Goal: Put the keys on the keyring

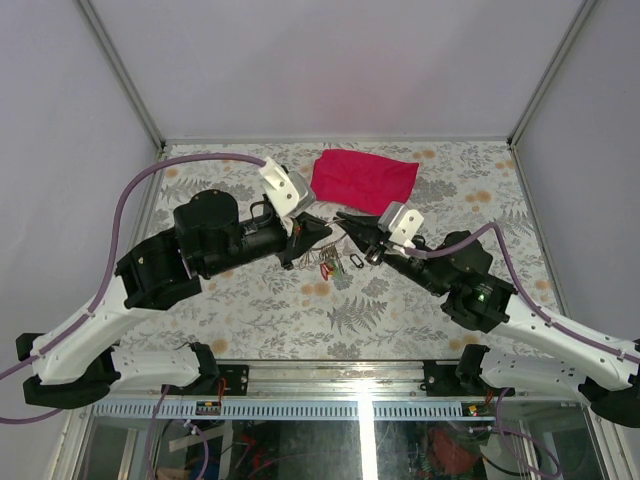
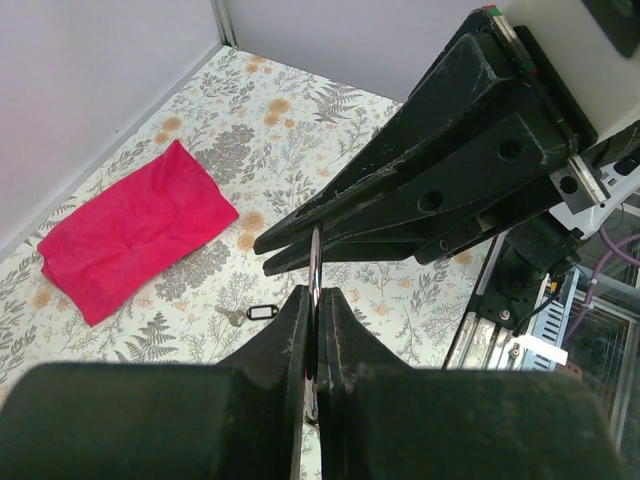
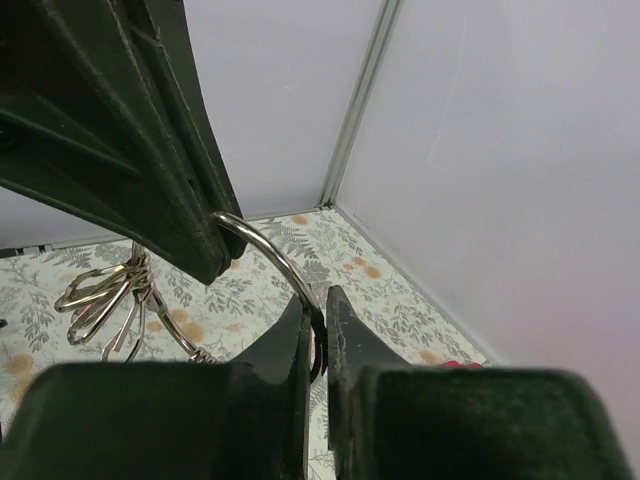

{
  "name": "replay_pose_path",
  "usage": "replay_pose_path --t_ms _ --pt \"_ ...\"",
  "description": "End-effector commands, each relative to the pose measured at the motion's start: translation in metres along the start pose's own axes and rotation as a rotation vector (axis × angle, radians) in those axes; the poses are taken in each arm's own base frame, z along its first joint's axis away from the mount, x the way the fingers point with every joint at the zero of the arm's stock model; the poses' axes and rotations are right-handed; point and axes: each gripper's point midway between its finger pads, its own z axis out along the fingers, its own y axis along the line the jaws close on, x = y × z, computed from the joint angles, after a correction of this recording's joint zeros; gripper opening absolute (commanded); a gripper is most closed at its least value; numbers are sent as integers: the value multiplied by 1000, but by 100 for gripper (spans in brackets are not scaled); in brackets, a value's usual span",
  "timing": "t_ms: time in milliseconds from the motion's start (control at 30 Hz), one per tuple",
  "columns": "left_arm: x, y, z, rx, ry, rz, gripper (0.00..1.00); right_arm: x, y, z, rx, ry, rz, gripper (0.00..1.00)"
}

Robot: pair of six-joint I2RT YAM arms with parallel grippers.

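The keyring is pinched by my left gripper near my right gripper, away from the silver loops, so next my left gripper opens, backs off and closes at those loops (image 3: 105, 298).
The keyring (image 3: 262, 245) is a thin silver ring held up in the air between both grippers. My left gripper (image 2: 316, 292) is shut on the ring, which shows edge-on in the left wrist view. My right gripper (image 3: 316, 297) is shut on the ring's other side. In the top view the left gripper (image 1: 324, 231) and right gripper (image 1: 346, 220) meet tip to tip over the table's middle. A bunch of small silver loops and keys (image 3: 106, 294) hangs under the ring, also seen in the top view as keys (image 1: 328, 266). One key with a black tag (image 2: 253, 313) lies on the table.
A red cloth (image 1: 362, 179) lies at the back of the floral table (image 1: 250, 300), also seen as the red cloth (image 2: 132, 238) in the left wrist view. Grey walls enclose the table on three sides. The metal rail with the arm bases (image 1: 330, 375) runs along the near edge.
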Motion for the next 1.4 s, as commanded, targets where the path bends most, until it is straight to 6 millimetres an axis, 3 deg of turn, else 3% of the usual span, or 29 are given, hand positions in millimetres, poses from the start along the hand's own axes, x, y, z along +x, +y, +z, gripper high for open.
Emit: replay_pose_path --t_ms 0,167,400,767,1100,1367 --pt "-12 -5 -5 30 -51 16 5 -47 -16 -3 48 -119 24 0" --pt "-17 0 -16 1 -86 -3 35 -53 -25 -11 84 -100 22 0" --pt "-11 6 -43 -51 -145 -65 48 -55 -38 -24 147 -78 60 0" --pt "15 3 -34 -39 -85 -76 48 -63 -32 -27 110 -99 73 0" --pt "17 4 -26 -39 -71 -62 43 -64 -28 -27 89 -108 76 0" --pt "8 6 -36 -47 -109 -56 43 -63 -28 -28 87 -107 77 0"
